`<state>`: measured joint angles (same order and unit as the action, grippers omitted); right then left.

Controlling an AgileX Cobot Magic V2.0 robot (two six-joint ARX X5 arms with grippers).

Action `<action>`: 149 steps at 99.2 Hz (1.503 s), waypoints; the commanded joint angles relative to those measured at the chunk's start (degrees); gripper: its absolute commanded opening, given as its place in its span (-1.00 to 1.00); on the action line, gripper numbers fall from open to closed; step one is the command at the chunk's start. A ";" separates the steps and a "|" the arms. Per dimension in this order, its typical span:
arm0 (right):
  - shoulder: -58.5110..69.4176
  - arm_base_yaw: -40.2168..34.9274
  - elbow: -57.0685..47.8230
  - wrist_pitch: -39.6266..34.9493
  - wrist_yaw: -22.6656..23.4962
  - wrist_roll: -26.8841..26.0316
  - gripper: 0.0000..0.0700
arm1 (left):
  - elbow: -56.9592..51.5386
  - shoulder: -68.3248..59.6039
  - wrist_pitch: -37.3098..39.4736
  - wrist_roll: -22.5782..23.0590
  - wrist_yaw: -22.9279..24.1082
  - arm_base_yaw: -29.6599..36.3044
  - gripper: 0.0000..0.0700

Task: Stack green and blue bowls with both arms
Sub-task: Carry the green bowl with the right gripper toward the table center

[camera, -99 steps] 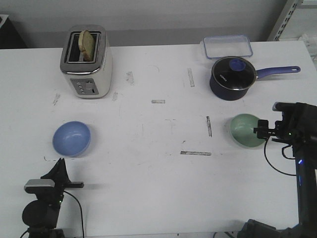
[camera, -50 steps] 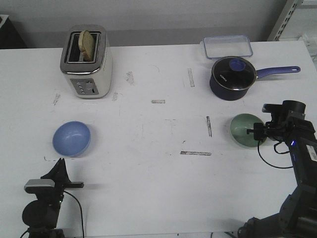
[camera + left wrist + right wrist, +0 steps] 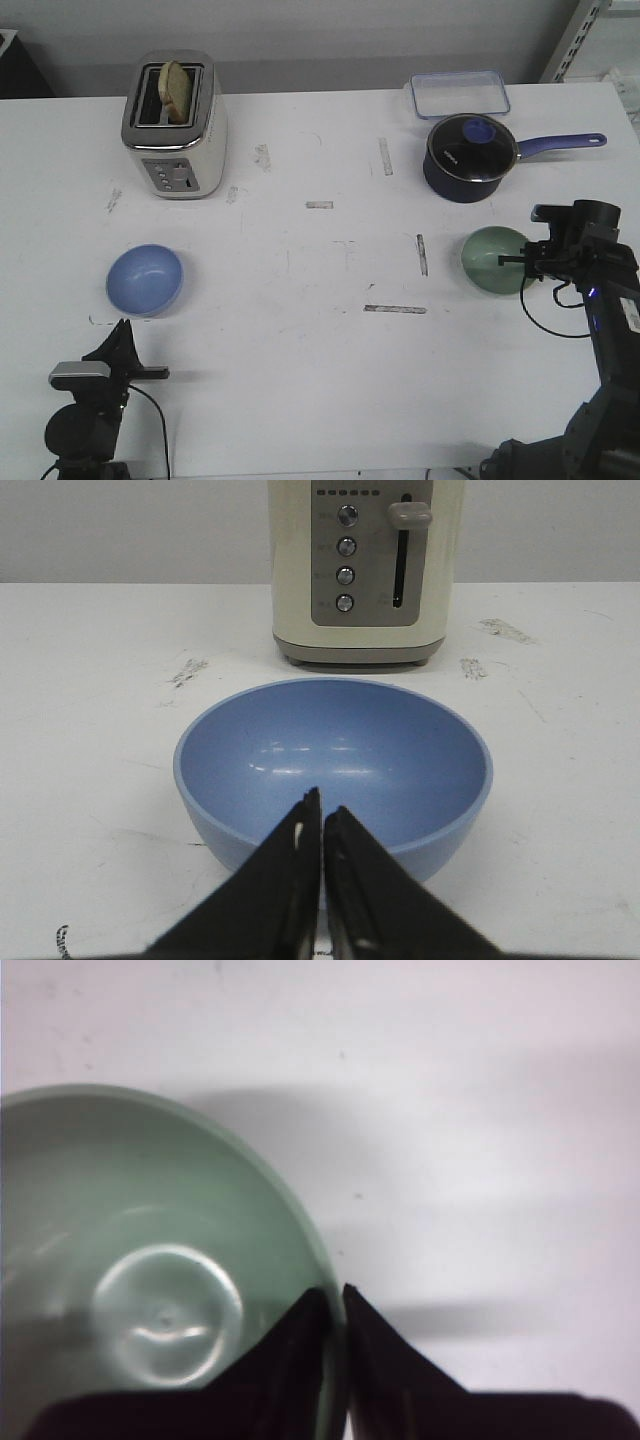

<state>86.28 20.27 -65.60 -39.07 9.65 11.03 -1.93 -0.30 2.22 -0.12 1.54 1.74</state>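
I need to use my right gripper to set the green bowl down between the blue bowl and the frontmost tape piece (image 3: 303, 332).
The blue bowl (image 3: 145, 279) sits upright on the white table at the front left. It fills the left wrist view (image 3: 330, 755). My left gripper (image 3: 123, 326) is shut and empty, just in front of the bowl; its tips (image 3: 321, 807) stand before the near rim. The green bowl (image 3: 491, 261) is at the right. My right gripper (image 3: 524, 261) is shut on its right rim. In the right wrist view one finger is inside the green bowl (image 3: 150, 1260) and one outside, gripper (image 3: 334, 1295) pinching the rim.
A cream toaster (image 3: 176, 130) with a slice of bread stands at the back left, beyond the blue bowl (image 3: 355, 570). A navy saucepan (image 3: 470, 155) with a glass lid and a clear container (image 3: 458, 94) stand behind the green bowl.
My right arm has moved in to the left, and its gripper now holds the green bowl's rim. The bowl has shifted slightly left. The left arm has not moved.
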 commanded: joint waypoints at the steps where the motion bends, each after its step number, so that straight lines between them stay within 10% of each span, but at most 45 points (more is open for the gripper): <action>1: -2.16 -0.90 -2.82 0.33 1.90 -1.70 -0.99 | 1.25 0.11 0.72 -0.39 -0.04 -0.07 -1.00; 29: -13.46 -13.27 -4.50 -2.62 12.00 -6.38 -0.99 | 1.25 0.11 0.68 -0.42 -0.04 -0.07 -1.00; 83: -5.99 -54.10 -4.46 -4.94 8.72 -12.55 -0.99 | 1.25 0.11 0.46 -0.42 -0.04 -0.07 -1.00; 149: 10.95 -58.03 -4.46 1.99 5.38 -12.48 -0.96 | 1.25 0.11 0.48 -0.42 -0.04 -0.07 -1.00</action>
<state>95.39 -37.12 -69.17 -37.36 15.00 -0.91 -1.93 -0.30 2.15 -0.14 1.54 1.74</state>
